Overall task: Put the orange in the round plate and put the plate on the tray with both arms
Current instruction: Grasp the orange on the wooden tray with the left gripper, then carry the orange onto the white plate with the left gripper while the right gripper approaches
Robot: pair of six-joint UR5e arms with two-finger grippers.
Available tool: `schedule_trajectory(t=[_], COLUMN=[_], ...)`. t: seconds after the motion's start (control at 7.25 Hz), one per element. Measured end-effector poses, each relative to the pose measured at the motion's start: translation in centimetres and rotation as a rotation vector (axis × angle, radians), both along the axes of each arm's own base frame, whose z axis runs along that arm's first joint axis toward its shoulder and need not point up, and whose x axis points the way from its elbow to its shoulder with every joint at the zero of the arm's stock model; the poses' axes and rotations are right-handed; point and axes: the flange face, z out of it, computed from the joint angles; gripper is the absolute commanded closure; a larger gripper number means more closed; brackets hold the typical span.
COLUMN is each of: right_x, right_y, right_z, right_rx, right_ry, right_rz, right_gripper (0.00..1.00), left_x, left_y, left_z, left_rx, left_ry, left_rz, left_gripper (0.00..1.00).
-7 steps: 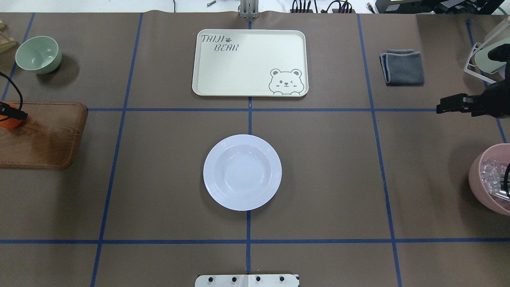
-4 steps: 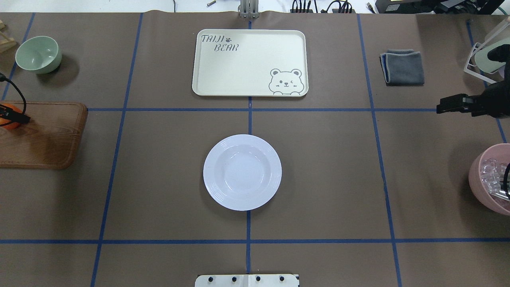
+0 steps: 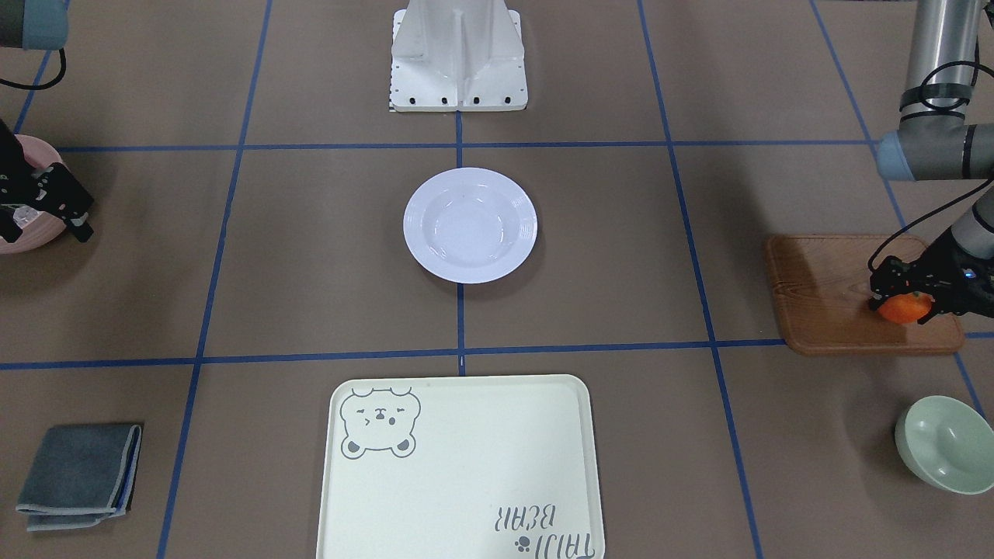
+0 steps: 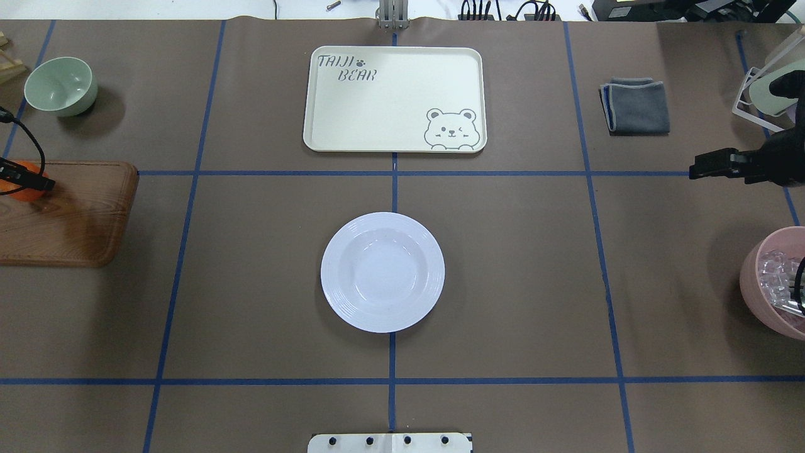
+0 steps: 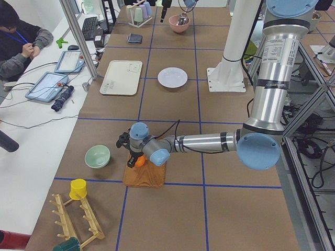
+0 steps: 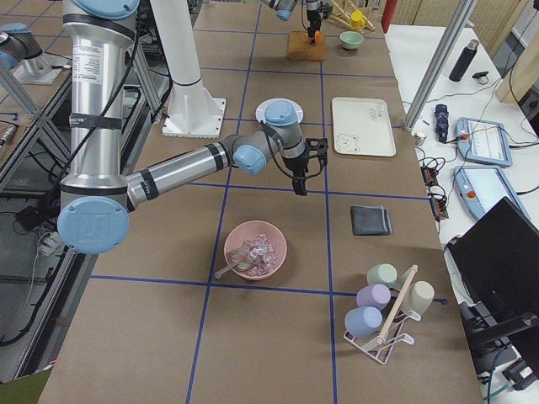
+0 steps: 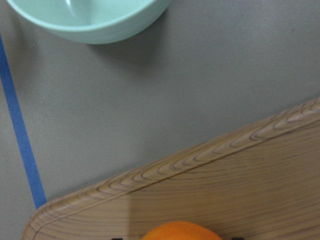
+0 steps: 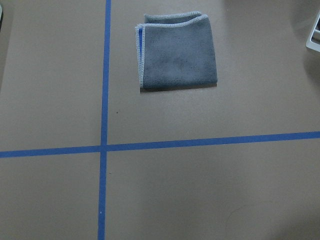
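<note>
The robot's left gripper needs to release the orange in the flat middle of the empty white round plate [image 3: 476, 234].
The orange [image 3: 902, 310] sits between the fingers of my left gripper [image 3: 901, 299], which is shut on it just over the wooden board [image 3: 831, 303]. In the overhead view the orange [image 4: 19, 189] peeks out at the far left edge, and in the left wrist view only the top of the orange [image 7: 180, 231] shows. The white round plate [image 4: 382, 272] lies empty at the table's middle. Beyond it lies the cream tray [image 4: 395, 99] with the bear drawing, nothing on it. My right gripper [image 4: 697, 170] hangs open and empty at the far right.
A pale green bowl [image 4: 61, 85] stands behind the board at the far left. A folded grey cloth [image 4: 635, 105] lies at the back right. A pink bowl [image 4: 775, 283] with clear pieces stands under the right arm. A cup rack [image 4: 764, 88] is at the right edge.
My left gripper has shifted a little to the right over the board with the orange in it. The right arm, plate and tray have not moved.
</note>
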Motion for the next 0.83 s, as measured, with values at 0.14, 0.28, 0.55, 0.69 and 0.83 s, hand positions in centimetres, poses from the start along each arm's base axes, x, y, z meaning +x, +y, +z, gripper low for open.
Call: schedule_trajectory(t=[0.14,0.28,0.55,0.69,0.83], right_x=[0.0,-0.2,-1.2,-2.0,-2.9], right_y=[0.0,0.0,-0.2,-0.1,0.2], right_z=[0.0,-0.2,-1.5,-2.4,-3.0], right_rx=[0.000,0.002,0.037,0.084,0.125], right_ry=[-0.001,-0.004,-0.029,-0.061,-0.108], right_rz=[-0.001,-0.005,-0.022,-0.038,-0.048], right_gripper=[0.00,0.00,0.00,0.00,0.00], left_x=[-0.7,-1.0,2.0,5.3,9.6], left_y=[-1.0,-1.8,-2.1,-1.5,-0.9], left_z=[-3.3,-7.5,-16.5,-20.5,-25.0], left_rx=[-0.018,-0.050,-0.124,-0.157,-0.194], left_ry=[0.039,0.054,0.084,0.096,0.099], left_rz=[-0.003,-0.032,-0.123,-0.151,-0.176], left_gripper=[1.00,1.00,1.00,1.00,1.00])
